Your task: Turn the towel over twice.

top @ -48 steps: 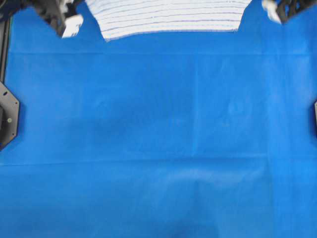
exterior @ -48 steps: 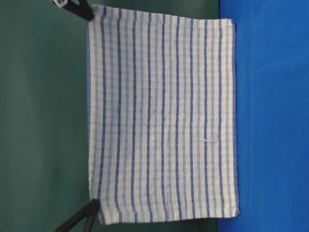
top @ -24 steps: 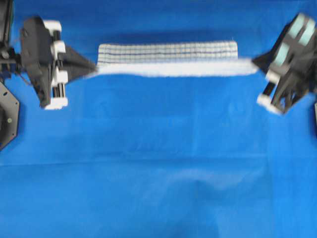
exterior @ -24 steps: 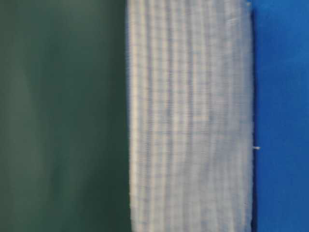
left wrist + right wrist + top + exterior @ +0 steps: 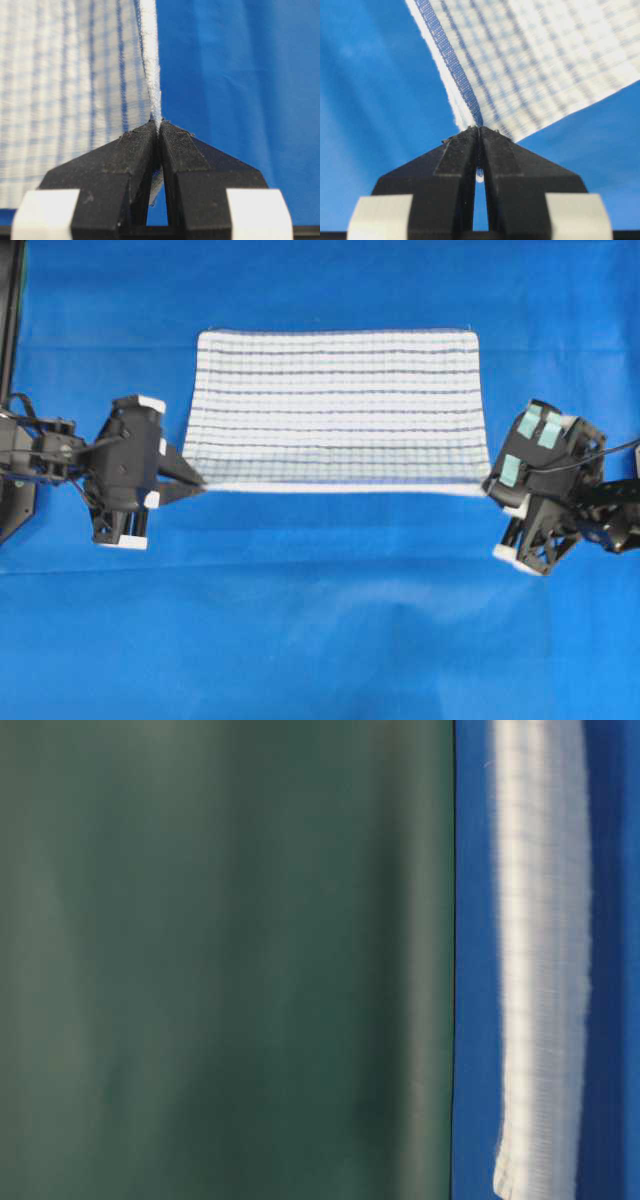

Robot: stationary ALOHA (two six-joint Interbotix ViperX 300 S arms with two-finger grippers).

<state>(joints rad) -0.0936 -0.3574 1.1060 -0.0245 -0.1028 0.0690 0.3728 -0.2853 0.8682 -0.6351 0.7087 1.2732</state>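
Observation:
Next, my right gripper releases the towel's near corner on the open blue tablecloth (image 5: pixel 478 558) just in front of the towel.
The towel (image 5: pixel 335 405), white with dark and light blue stripes and a faint check, lies spread across the middle of the blue tablecloth, its far edge flat on it. My left gripper (image 5: pixel 200 484) is shut on the towel's near left corner (image 5: pixel 155 107). On the other side my right gripper (image 5: pixel 488 485) is shut on the near right corner (image 5: pixel 470 112). The near edge stretches taut between the two grippers, slightly lifted. At table level the towel (image 5: pixel 540 970) shows as a low blurred white band just above the cloth.
The blue tablecloth (image 5: pixel 330 610) covers the whole table, with open cloth in front of the towel. A black mount (image 5: pixel 15 510) sits at the left edge. A dark green wall (image 5: pixel 220 960) stands behind the table.
Both grippers have swept the towel's held edge from high at the far side down toward the near side, laying the towel out flat over the cloth.

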